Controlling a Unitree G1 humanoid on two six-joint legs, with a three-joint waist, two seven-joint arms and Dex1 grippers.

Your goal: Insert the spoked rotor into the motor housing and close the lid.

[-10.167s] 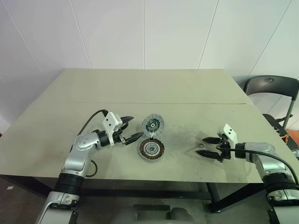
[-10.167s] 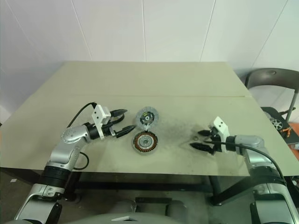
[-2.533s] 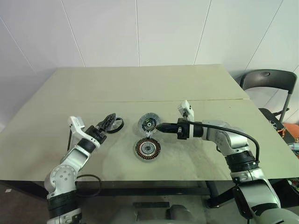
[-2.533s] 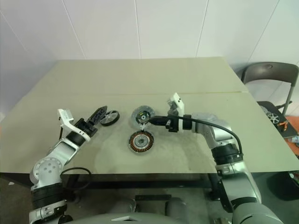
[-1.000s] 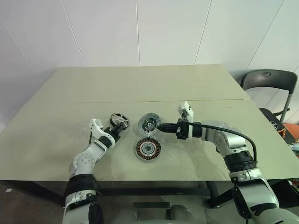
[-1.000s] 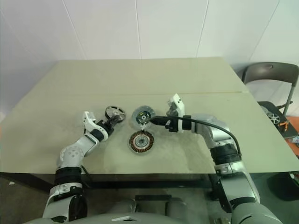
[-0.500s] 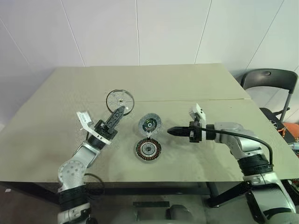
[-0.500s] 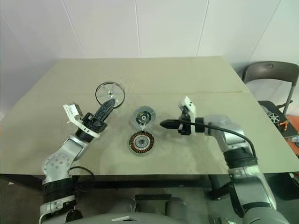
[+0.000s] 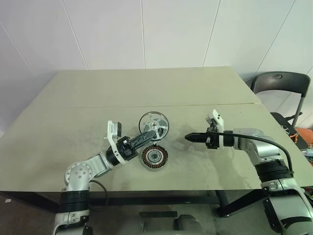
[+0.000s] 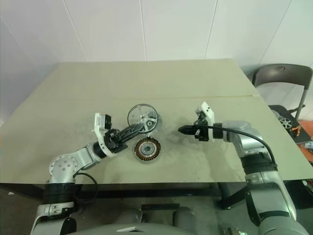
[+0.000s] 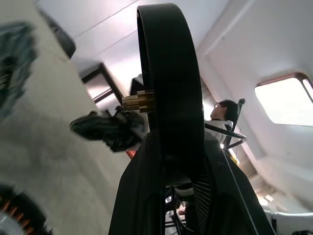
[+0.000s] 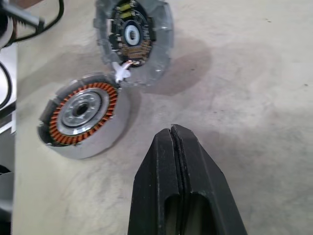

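Next, I let go of the spoked rotor with my left gripper on top of the copper ring of the motor housing (image 9: 153,158) (image 11: 10,223) near the front edge of the table.
The motor housing (image 9: 154,156), with a copper ring around a silvery hub, lies flat on the table (image 9: 220,98) near its front edge. Just behind it lies the lid (image 12: 133,36), grey with a ribbed rim and a dark centre, joined to the motor housing by a short white wire. My left gripper (image 9: 150,131) is shut on the rim of the spoked rotor (image 9: 155,122) and holds it tilted up above the lid and the motor housing. The left wrist view shows the rotor (image 11: 164,73) edge-on. My right gripper (image 9: 187,137) is shut and empty, hovering to the right of the parts and pointing at them.
A dark chair (image 9: 281,88) stands past the table's right end. A seam runs across the table behind the parts. The left wrist view shows a person (image 11: 222,110) in the background.
My left gripper has carried the rotor right and nearer, from the table's back left to above the lid and motor housing. The right gripper has drawn back a little to the right.
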